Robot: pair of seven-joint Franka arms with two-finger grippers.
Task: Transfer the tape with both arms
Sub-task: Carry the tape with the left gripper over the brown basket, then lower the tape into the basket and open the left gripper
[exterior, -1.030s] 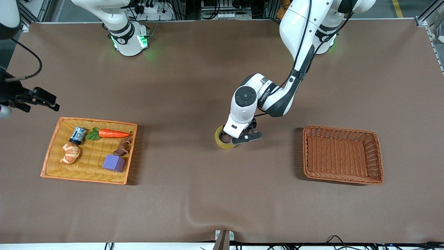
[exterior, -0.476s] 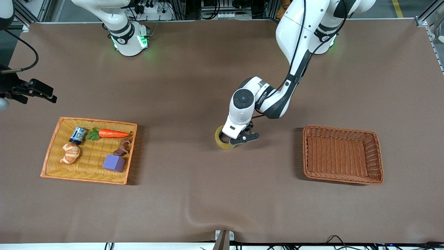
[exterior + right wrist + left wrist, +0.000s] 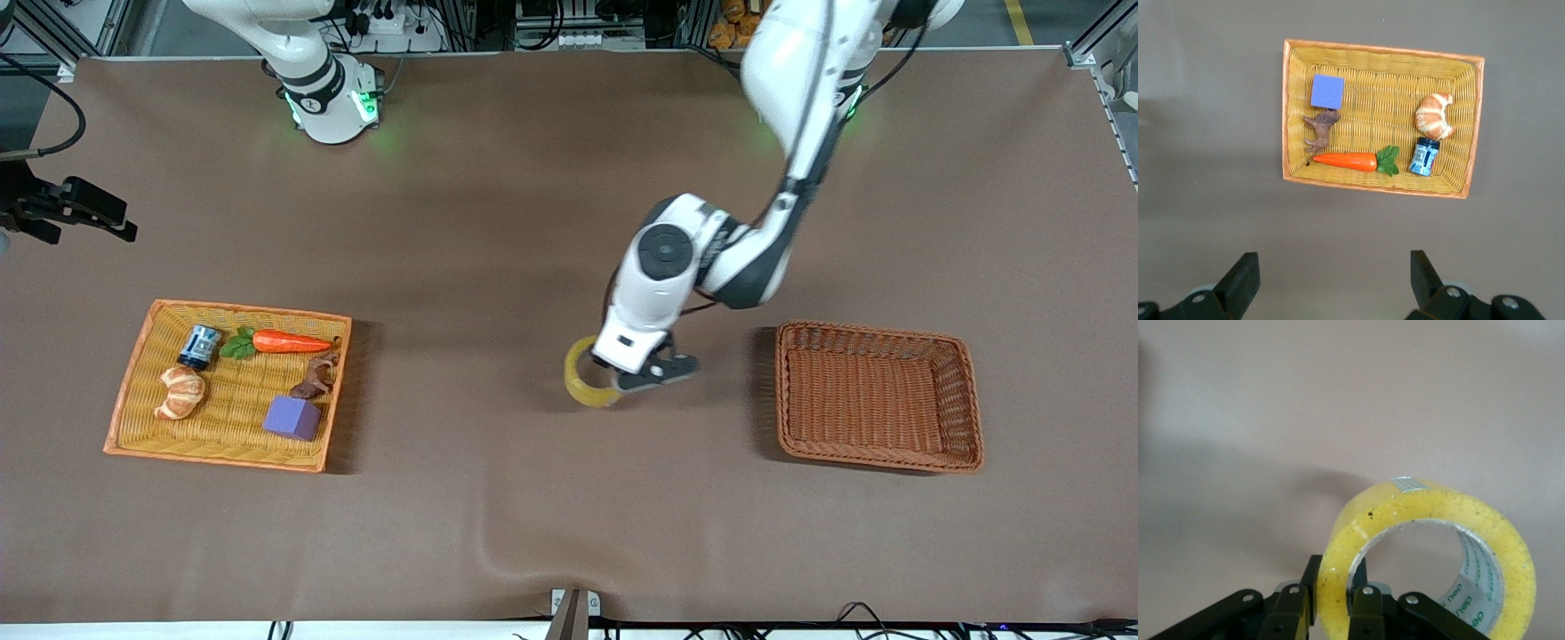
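Next, my left gripper releases the tape on the brown wicker basket's bottom (image 3: 853,396), close to the middle, a little toward the yellow tray.
The tape (image 3: 585,384) is a yellowish translucent roll with a wide centre hole. My left gripper (image 3: 625,377) is shut on its wall, one finger inside the hole and one outside, and holds it roughly flat, with the hole facing up, a little above the middle of the table. The left wrist view shows the tape (image 3: 1418,503) clamped in the left gripper (image 3: 1338,579), with its shadow on the cloth. My right gripper (image 3: 67,213) is open and empty, up over the right arm's end of the table. In the right wrist view the right gripper (image 3: 1331,275) looks down on the yellow tray.
A yellow wicker tray (image 3: 133,418) at the right arm's end holds a purple cube (image 3: 292,418), a carrot (image 3: 289,341), a croissant (image 3: 181,392), a small can (image 3: 200,346) and a brown piece. An empty brown wicker basket (image 3: 880,462) stands toward the left arm's end.
My left gripper has lifted the tape off the table and carried it a little toward the brown basket. My right gripper has drawn back slightly toward the table's edge.
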